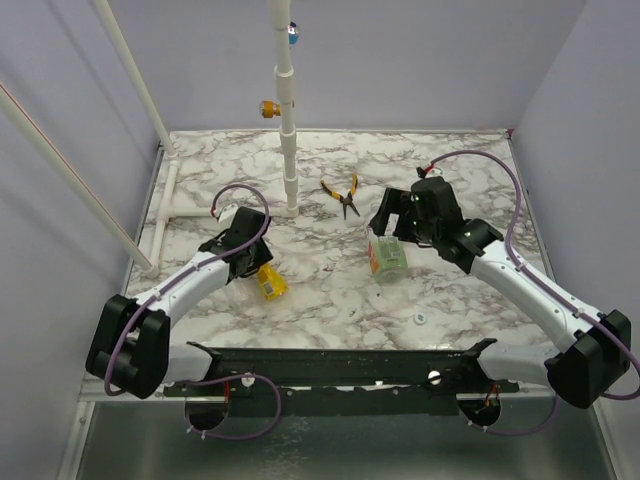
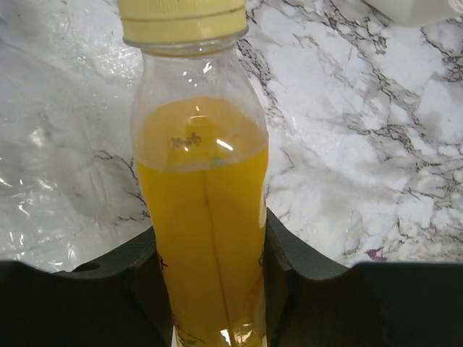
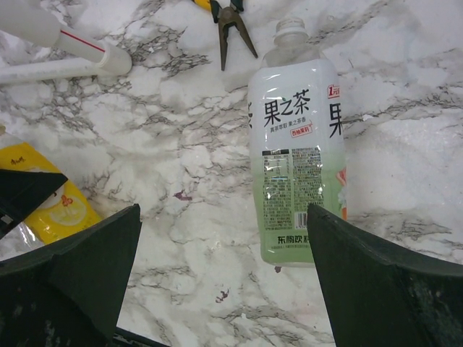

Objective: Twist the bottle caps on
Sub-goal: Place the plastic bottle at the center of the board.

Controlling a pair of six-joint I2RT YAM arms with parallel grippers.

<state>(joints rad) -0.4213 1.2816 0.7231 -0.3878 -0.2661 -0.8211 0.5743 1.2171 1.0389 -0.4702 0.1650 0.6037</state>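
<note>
I need to close my right gripper on the middle of the label (image 1: 384, 244) (image 3: 295, 165) on the clear bottle, where the white turns to green.
The yellow bottle (image 2: 206, 238) fills the left wrist view, and my left gripper (image 2: 210, 289) is shut on its body. A yellow cap (image 2: 182, 22) sits on its neck. From above, that bottle (image 1: 271, 283) lies low over the table at my left gripper (image 1: 252, 268). The clear bottle (image 3: 296, 159) with a green-and-white label lies on its side, its neck (image 3: 291, 30) pointing away. My right gripper (image 3: 224, 275) hangs open above it, jaws wide and empty. Near the front edge lies a small whitish cap (image 1: 418, 318).
Yellow-handled pliers (image 1: 343, 195) lie behind the clear bottle (image 1: 387, 257). A white pipe stand (image 1: 288, 130) rises at the back centre with a yellow knob (image 1: 268, 108) and a blue one (image 1: 293, 30). A white pipe (image 3: 65, 54) lies on the marble.
</note>
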